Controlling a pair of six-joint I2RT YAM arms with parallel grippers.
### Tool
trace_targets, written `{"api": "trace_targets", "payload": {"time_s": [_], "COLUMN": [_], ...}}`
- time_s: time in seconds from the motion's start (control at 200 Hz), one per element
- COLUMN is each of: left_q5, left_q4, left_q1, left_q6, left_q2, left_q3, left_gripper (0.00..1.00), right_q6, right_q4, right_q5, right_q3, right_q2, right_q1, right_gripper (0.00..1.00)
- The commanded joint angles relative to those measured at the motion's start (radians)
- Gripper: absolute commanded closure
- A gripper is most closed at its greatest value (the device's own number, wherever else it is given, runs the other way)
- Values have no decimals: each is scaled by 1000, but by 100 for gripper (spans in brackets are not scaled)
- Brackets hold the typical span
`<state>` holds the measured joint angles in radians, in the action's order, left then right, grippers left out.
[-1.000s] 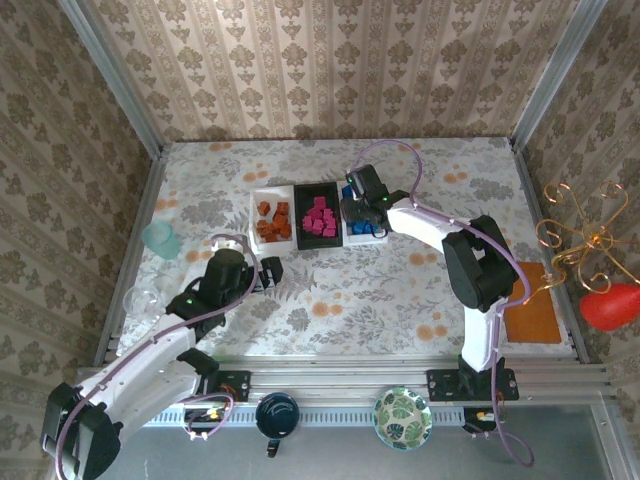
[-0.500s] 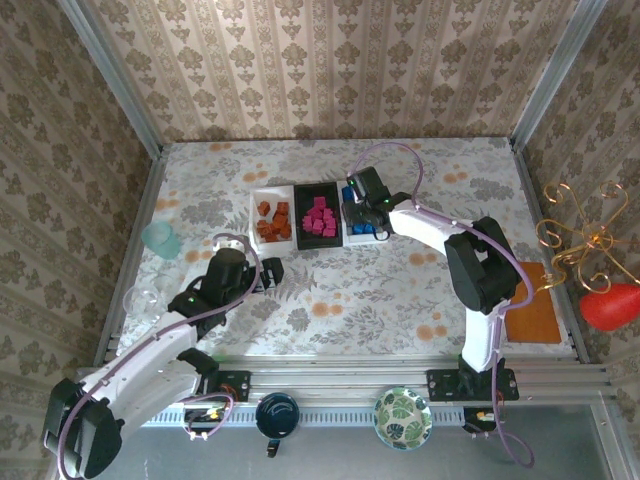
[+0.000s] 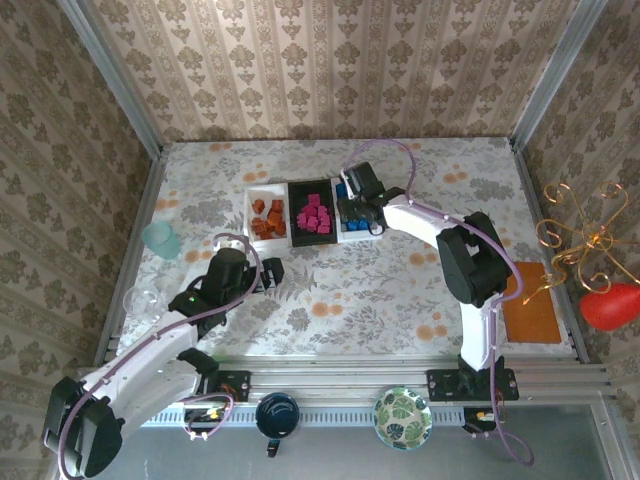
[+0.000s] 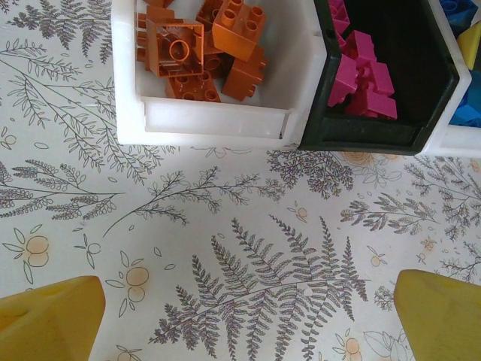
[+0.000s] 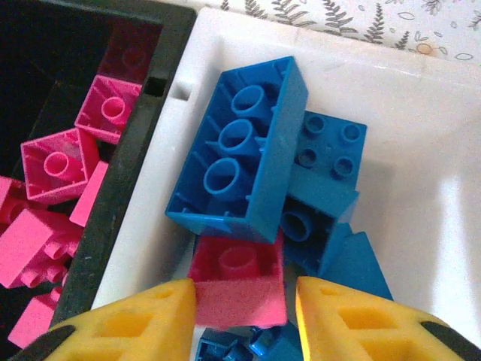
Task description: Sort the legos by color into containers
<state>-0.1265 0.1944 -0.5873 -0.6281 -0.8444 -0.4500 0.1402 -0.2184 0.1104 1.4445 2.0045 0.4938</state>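
Note:
My right gripper needs to close and push aside the long blue lego lying against the pink lego's far edge, then open and take the pink lego alone (image 5: 239,280).
Three trays stand in a row. The left white tray (image 3: 250,212) holds orange legos (image 4: 203,45), the black tray (image 4: 361,135) holds pink legos (image 5: 60,165), and the right white tray (image 5: 421,150) holds blue legos (image 5: 240,150). My right gripper (image 5: 246,316) reaches down into the blue tray, closing, with one pink lego (image 5: 237,282) between its fingers. The left finger touches that lego and a small gap stays at the right finger. My left gripper (image 4: 244,316) hovers open over bare tablecloth in front of the orange and black trays, holding nothing.
A teal cup (image 3: 160,240) and a clear glass (image 3: 140,300) stand at the table's left edge. An orange mat (image 3: 530,305) lies at the right edge. A dark cup (image 3: 277,413) and a green-patterned bowl (image 3: 403,417) sit on the front rail.
The row of trays has slid a little to the left and away, along with my right gripper inside the blue tray. The left arm has not moved.

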Motion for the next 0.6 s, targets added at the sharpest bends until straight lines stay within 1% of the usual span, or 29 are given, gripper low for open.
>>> {"api": "trace_targets", "payload": {"time_s": [0.0,0.05,0.11,0.135,0.34,0.595], "left_q5": [5,8,8,8,13,16], "left_q4": [3,2,3,2,-12,-15], "left_q1": [9,9,9,9,10,10], "left_q6": [4,5,8,8,2,5], "left_q2": [-5,-8,-14,-14,-19,-27], "left_q3": [-15,-18,-22,-22,-16,-21], "left_gripper": [0,0,0,0,0,0], "right_q6": [-8,-4,1,1,1,45], "right_q4": [-32,-25,-16,-12,4,36], "right_q5": [-33,-32,-26,-22,-39,-86], "right_q3": [-26,-35,-49,-56,-79,-101], "right_q2": [34,26,11,3,-46,-153], "right_q1": [-10,-15,-21,-24,-31,-31], "right_gripper": [63,65,72,72,75,75]}}
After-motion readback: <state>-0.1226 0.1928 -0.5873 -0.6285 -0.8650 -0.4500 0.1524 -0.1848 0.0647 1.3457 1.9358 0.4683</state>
